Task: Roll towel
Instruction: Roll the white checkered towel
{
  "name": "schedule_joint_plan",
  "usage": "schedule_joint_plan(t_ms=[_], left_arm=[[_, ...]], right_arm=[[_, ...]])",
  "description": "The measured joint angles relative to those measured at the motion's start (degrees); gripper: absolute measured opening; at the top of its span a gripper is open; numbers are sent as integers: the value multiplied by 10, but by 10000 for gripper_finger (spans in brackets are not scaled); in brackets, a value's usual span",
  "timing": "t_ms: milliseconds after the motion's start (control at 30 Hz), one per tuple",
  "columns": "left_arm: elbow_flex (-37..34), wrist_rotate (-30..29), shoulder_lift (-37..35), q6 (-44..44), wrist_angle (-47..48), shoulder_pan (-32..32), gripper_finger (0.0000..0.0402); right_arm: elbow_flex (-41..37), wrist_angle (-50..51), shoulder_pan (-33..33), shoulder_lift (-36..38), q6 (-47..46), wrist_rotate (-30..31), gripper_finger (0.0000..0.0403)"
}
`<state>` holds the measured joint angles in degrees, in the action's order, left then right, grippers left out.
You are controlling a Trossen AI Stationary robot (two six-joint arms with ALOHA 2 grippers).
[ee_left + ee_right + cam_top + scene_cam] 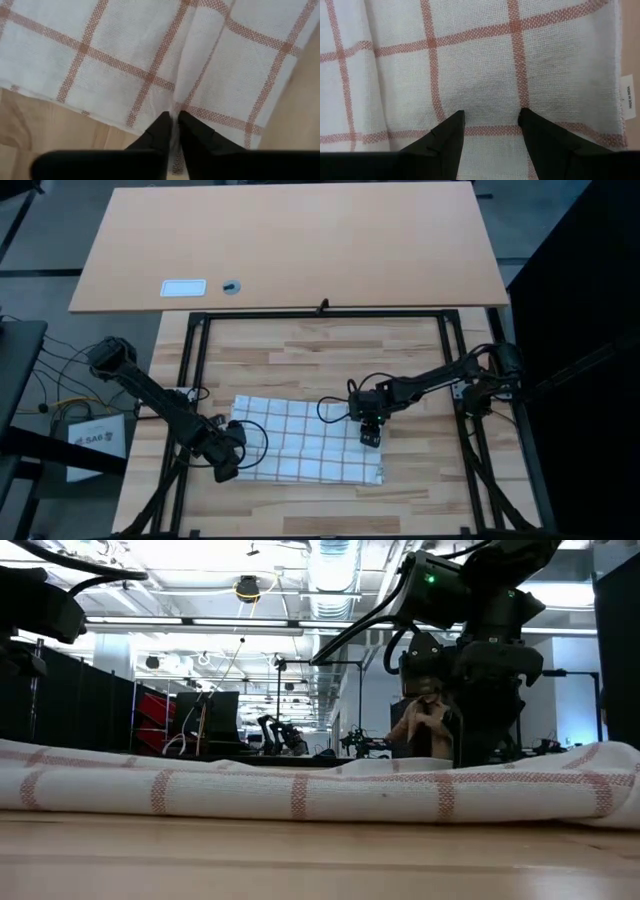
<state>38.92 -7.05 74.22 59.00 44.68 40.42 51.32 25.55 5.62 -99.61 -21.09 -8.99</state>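
Note:
My left gripper is pinching a raised fold at the towel's side. Next, I open it and take the near edge (300, 482) with both grippers to pull the towel closer.
The white towel with reddish-brown grid lines (305, 442) lies spread on the wooden table, with a long crease across its width. It fills the foreground of the low view (320, 790). My left gripper (228, 456) is at the towel's left edge, shut on the cloth (174, 120). My right gripper (370, 436) is open, pointing down over the towel's right part (492, 116), its fingertips one grid square apart. A small label (628, 97) sticks out at the towel's right edge. My left gripper pinches a raised fold at the towel's left edge (175, 111) between its two fingertips, slanting down from the table's left side. The rest of the towel lies slack on the table. Whether my right gripper's fingertips (455, 122) touch the cloth, I cannot tell.
A black metal frame (325, 312) runs around the wooden work surface. A larger light-brown board (300, 240) lies beyond it with a white card (183, 287) and a small round thing (231, 286). A person (425, 725) shows in the room behind.

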Motion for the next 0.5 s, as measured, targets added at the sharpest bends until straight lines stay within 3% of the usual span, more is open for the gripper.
schedule_joint_plan(t_ms=[267,500], left_arm=[[61,7,0,-82,67,-9,113],[125,7,0,-136,181,-13,128]], right_arm=[[59,78,1,-5,76,-5,182],[172,253,43,-3,138,-6,182]])
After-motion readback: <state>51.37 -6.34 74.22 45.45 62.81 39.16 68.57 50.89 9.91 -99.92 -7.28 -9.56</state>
